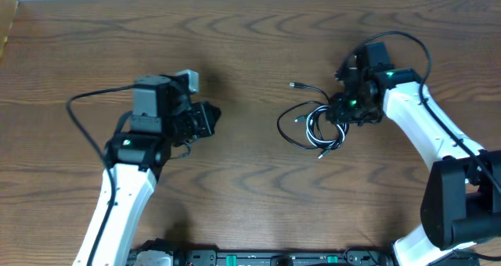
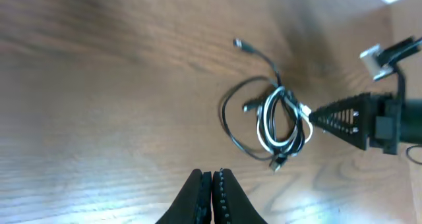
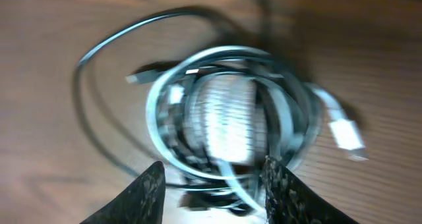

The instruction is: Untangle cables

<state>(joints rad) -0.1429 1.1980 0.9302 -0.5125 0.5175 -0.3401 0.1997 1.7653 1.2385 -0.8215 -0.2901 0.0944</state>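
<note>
My right fingers straddle white and black loops; I will pinch only the piece of the white cable (image 3: 235, 182) and lift it off the coil.
The white cable (image 1: 319, 134) and the black cable (image 1: 283, 130) lie tangled in one small coil on the wooden table, right of centre. One black plug (image 1: 293, 85) trails off to the upper left. My right gripper (image 1: 340, 114) is at the coil's right edge. In the right wrist view its jaws stand apart over the blurred loops, with the white cable (image 3: 161, 135) and black cable (image 3: 87, 112) between and beyond the fingertips, and my right gripper (image 3: 214, 181) is open. My left gripper (image 2: 212, 179) is shut on nothing, well left of the coil, which shows ahead as white cable (image 2: 266, 126) and black cable (image 2: 227, 125).
The wooden table (image 1: 250, 39) stretches around the coil. The left arm (image 1: 145, 133) rests at the left and the right arm (image 1: 427, 125) reaches in from the right. A white plug (image 3: 344, 133) of the white cable sticks out of the coil.
</note>
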